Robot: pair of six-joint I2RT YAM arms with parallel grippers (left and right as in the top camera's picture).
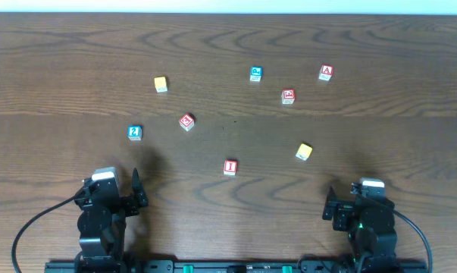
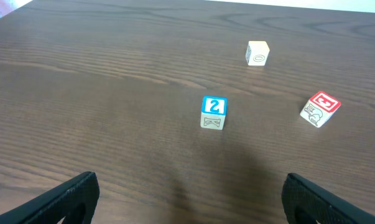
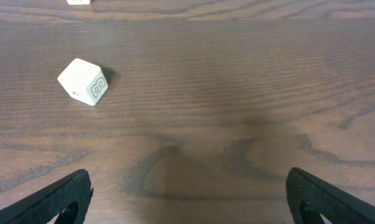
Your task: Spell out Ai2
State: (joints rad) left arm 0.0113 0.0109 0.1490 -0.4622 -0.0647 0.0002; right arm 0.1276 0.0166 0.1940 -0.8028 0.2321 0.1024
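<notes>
I will next bring my right gripper to the sides of the red I block [image 1: 230, 168] and close it there, because that letter is needed for Ai2.
The red A block [image 1: 326, 72] sits at the far right of the table. The red I block [image 1: 230, 167] lies near the middle front. The blue 2 block [image 1: 135, 132] lies at the left, also in the left wrist view [image 2: 213, 112]. My left gripper [image 1: 113, 199] [image 2: 190, 196] is open and empty at the front left, well short of the 2 block. My right gripper [image 1: 361, 206] [image 3: 188, 196] is open and empty at the front right.
Other blocks: a yellow one [image 1: 161, 84] [image 2: 257, 53] at back left, a red one [image 1: 186, 121] [image 2: 319, 108] mid-left, a blue one [image 1: 255, 73], a red one [image 1: 288, 96], and a yellow one [image 1: 304, 152] [image 3: 83, 81] at the right.
</notes>
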